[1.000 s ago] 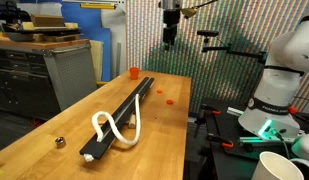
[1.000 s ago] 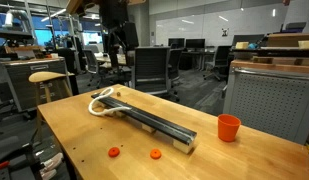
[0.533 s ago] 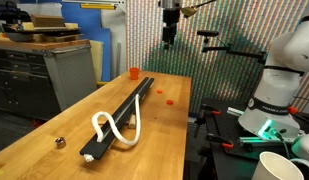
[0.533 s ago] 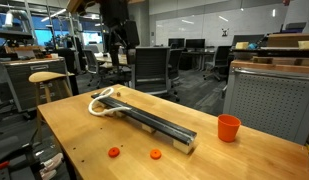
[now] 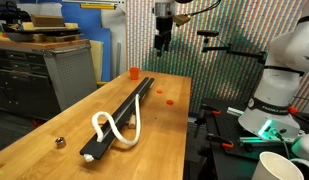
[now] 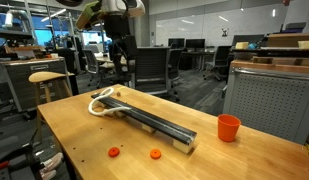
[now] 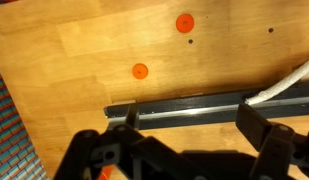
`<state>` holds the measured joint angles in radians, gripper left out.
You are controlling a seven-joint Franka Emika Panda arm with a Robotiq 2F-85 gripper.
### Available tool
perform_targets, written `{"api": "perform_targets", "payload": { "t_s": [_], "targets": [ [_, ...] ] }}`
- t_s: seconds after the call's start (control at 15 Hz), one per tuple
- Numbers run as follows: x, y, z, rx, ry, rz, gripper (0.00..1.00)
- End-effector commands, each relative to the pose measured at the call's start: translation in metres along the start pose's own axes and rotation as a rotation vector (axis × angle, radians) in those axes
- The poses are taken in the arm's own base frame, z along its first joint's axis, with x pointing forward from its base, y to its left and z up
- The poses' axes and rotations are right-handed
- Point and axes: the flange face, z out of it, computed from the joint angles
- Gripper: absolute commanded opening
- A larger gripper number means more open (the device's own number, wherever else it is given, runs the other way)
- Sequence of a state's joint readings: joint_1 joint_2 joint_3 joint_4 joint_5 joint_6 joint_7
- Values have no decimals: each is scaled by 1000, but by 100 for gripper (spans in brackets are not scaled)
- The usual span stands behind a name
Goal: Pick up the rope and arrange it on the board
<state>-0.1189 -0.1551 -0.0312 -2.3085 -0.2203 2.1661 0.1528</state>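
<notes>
Next, I move my gripper to the loose end [image 5: 137, 97] [image 7: 254, 100] nearest the orange cup on the white rope and close it there.
The rope [image 5: 116, 128] is a thick white cord looped in curves over one end of the board [image 5: 129, 108], a long narrow black plank lying along the wooden table. Both show in the exterior views, with the rope [image 6: 99, 103] at the board's [image 6: 154, 122] near end in the first and its far end in the second. In the wrist view the board [image 7: 184, 106] runs across the frame and a rope end [image 7: 289, 84] shows at the right edge. My gripper [image 5: 161, 42] hangs high above the table, well clear of the rope, open and empty [image 6: 121, 52]; its fingers [image 7: 194, 125] are spread wide.
An orange cup [image 5: 134, 72] [image 6: 228, 127] stands near the board's rope-free end. Two orange discs [image 6: 114, 152] [image 6: 155, 154] lie on the table beside the board, also in the wrist view [image 7: 140, 70] [image 7: 184, 22]. A small metal piece [image 5: 60, 141] lies near the rope end.
My gripper has shifted a little sideways and slightly lower above the table. The rope and board have not moved.
</notes>
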Motion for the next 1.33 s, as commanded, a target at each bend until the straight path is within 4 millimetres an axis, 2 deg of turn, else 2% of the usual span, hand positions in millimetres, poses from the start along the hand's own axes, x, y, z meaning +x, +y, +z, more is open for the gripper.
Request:
{"api": "perform_targets", "payload": {
  "t_s": [0.0,0.47,0.73,1.27],
  "targets": [
    [28,-39,16,-20,21,51,100],
    [66,-104,62,-26,-72,254,100],
    [86,-130,84,-44,-97,343,100],
    [101,-143,122,-87,-205,541,100]
  ]
}}
